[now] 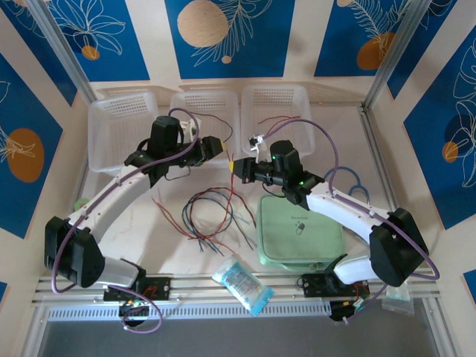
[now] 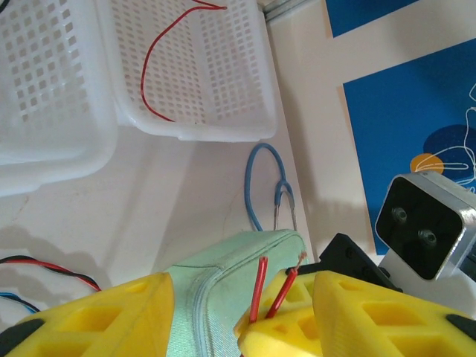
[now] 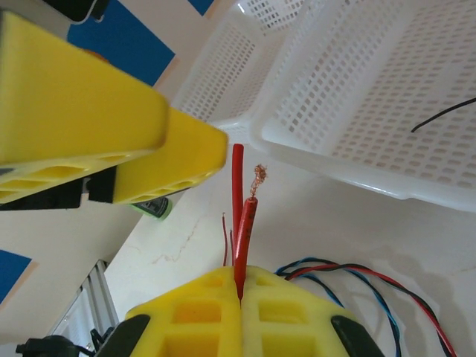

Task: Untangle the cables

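Note:
Both red wire ends are pinched together in my right gripper, so it should open and take hold again of only the copper end [image 3: 252, 199] while my left gripper takes the other.
The loose cables [image 1: 212, 216], thin red, black and blue wires, lie in curling loops on the table between the arms. My right gripper [image 3: 239, 286] is shut on two red wires [image 3: 238, 201]; one end shows bare copper strands. In the top view the right gripper [image 1: 239, 169] meets my left gripper [image 1: 223, 155] above the pile. The left gripper [image 2: 244, 297] is open, and its yellow fingers [image 2: 111, 320] stand on either side of the right gripper's tips and the red wires [image 2: 260, 286]. Another red wire [image 2: 160, 59] lies in a basket.
Three white mesh baskets [image 1: 104, 141] [image 1: 208, 97] [image 1: 290, 93] stand along the back, with a black wire [image 3: 442, 115] in one. A mint green pouch [image 1: 297, 230] lies at right, a blue stethoscope [image 2: 260, 178] behind it. A plastic packet [image 1: 242, 282] sits at the front edge.

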